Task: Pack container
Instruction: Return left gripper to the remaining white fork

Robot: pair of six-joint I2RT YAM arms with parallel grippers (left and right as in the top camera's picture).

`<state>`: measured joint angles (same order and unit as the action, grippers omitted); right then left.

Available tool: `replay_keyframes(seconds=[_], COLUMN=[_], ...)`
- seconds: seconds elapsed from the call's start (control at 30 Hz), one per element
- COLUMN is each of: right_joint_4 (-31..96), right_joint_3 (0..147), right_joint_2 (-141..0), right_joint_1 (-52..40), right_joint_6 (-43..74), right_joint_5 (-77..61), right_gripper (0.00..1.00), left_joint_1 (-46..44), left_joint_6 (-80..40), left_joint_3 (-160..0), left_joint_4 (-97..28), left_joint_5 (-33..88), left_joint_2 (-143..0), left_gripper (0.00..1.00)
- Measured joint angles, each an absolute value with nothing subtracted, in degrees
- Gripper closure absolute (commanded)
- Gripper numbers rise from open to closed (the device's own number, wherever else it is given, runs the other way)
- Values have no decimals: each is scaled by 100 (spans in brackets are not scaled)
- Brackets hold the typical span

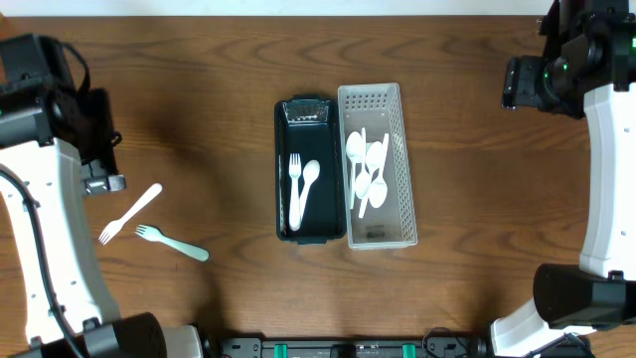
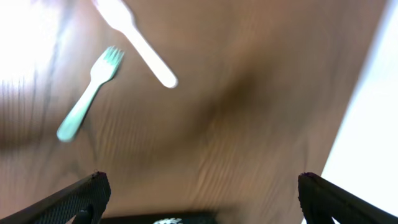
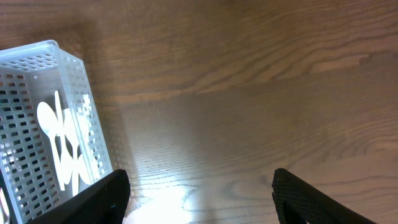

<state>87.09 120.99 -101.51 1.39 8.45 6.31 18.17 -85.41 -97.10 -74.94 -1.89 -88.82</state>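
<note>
Next, I move my left gripper to the white fork's neck (image 1: 118, 225) (image 2: 129, 30), just behind its prongs, next to the pale green fork, and close it there.
A black container (image 1: 286, 169) stands mid-table and holds a white fork (image 1: 295, 184) and a white spoon (image 1: 309, 184). Beside it on the right a white perforated basket (image 1: 401, 169) holds several white spoons (image 1: 366, 169); it also shows in the right wrist view (image 3: 37, 124). On the left lie a white fork (image 1: 131, 213) and a pale green fork (image 1: 171, 242); both show blurred in the left wrist view, white fork (image 2: 140, 43) and green fork (image 2: 87, 99). My left gripper (image 2: 199, 186) is open and empty, above the table by these forks. My right gripper (image 3: 199, 186) is open and empty at the far right.
The wooden table's far edge runs along the top of the overhead view. My left arm (image 1: 50, 199) stands along the left side and my right arm (image 1: 606, 169) along the right side.
</note>
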Motion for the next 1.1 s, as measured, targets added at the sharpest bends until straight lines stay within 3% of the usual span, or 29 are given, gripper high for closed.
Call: replay_keyframes(seconds=[0.2, 0.37, 1.1], right_joint_4=[8715, 8726, 8886], right_joint_3=[12099, 12099, 12099], right_joint_2=[-10151, -10151, -10151], right_joint_1=[139, 139, 139], right_joint_6=[845, 845, 847], right_joint_5=[631, 631, 631], right_gripper=[24, 23, 23], left_joint_1=[2180, 2477, 3395], left_joint_6=[-10180, -10656, -10785], left_joint_3=[-8962, -8545, -8464], left_joint_4=[-7376, -7131, -6904], left_joint_5=[-215, -215, -462], left_joint_2=[-9203, -9467, -10772], left_gripper=[2, 2, 1])
